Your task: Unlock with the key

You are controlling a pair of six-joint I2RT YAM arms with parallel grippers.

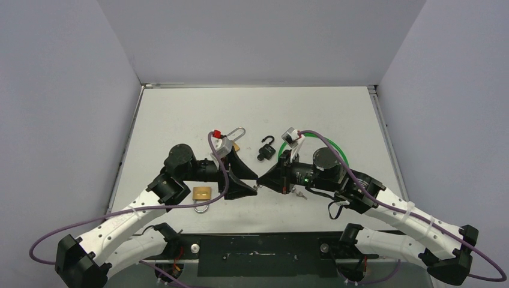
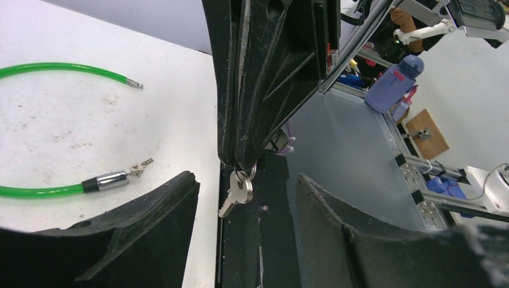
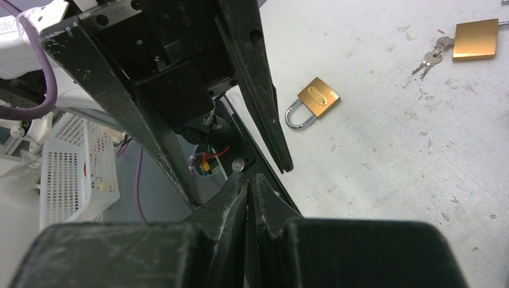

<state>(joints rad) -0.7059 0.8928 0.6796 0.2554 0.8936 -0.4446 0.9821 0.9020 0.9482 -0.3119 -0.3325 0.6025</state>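
I will hold the key with my left gripper while my right gripper takes the key itself (image 2: 236,194), as my right gripper pinches the ring and the key dangles below.
My right gripper (image 1: 260,179) is shut on the key: its closed tips (image 2: 240,162) pinch a ring from which a silver key (image 2: 235,195) hangs free. My left gripper (image 1: 256,184) is open, and its two fingers (image 2: 150,216) stand either side of the hanging key without touching it. In the right wrist view my right gripper (image 3: 247,179) shows pressed shut, with the left gripper's spread fingers (image 3: 264,102) just ahead; the key is hidden there. A brass padlock (image 1: 201,193) lies on the table under the left arm and also shows in the right wrist view (image 3: 318,98).
A black open padlock (image 1: 267,148) lies behind the grippers. Another brass padlock (image 3: 477,39), with loose keys (image 3: 429,60), lies behind the left arm. A green cable lock (image 2: 48,69) curls by the right arm.
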